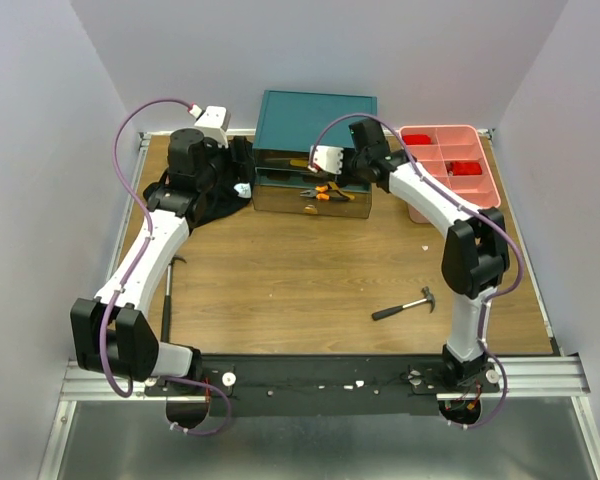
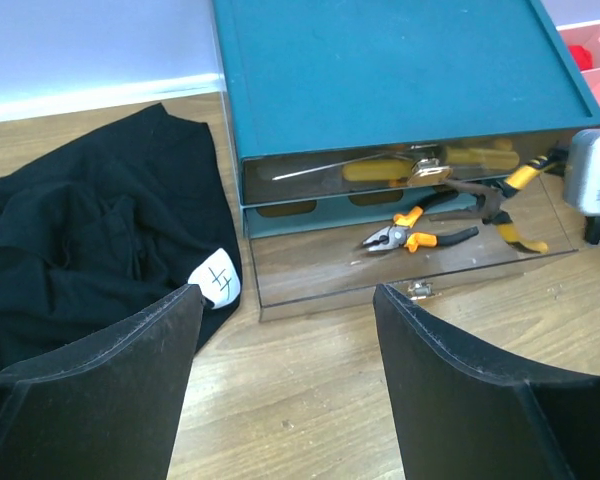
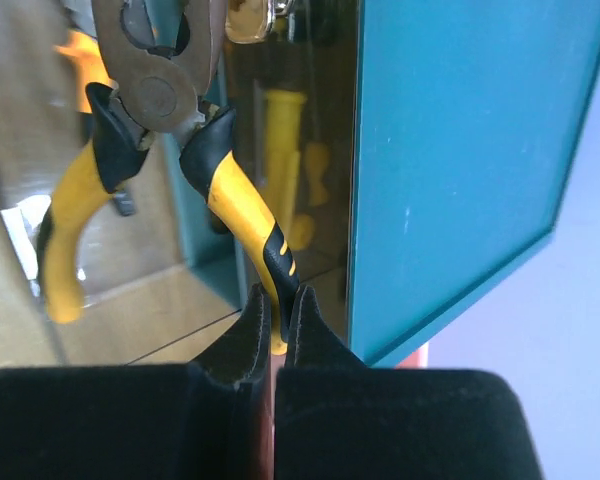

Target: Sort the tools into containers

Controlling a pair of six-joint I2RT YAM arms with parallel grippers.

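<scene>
The robot's left gripper should close just before the front side of the lower drawer (image 1: 270, 206) (image 2: 298, 300), near the black cloth, because closed fingers can push the drawer.
The teal drawer cabinet (image 1: 315, 118) stands at the back; its lower drawer (image 2: 310, 275) is pulled open, with orange-handled pliers (image 2: 412, 236) lying in it. My right gripper (image 3: 278, 310) is shut on one handle of yellow-handled pliers (image 3: 242, 205) and holds them over the drawer's right end (image 1: 332, 178). These pliers also show in the left wrist view (image 2: 513, 203). Yellow screwdriver handles (image 2: 380, 170) and a thin rod (image 2: 315, 169) show in the upper drawer. My left gripper (image 2: 287, 300) is open and empty above the table, in front of the cabinet's left corner.
The black cloth (image 2: 90, 235) with a white label (image 2: 218, 279) lies left of the cabinet. The pink tray (image 1: 448, 165) stands at the back right. One hammer (image 1: 406, 304) lies at the front right; another dark-handled tool (image 1: 167, 292) lies beside my left arm.
</scene>
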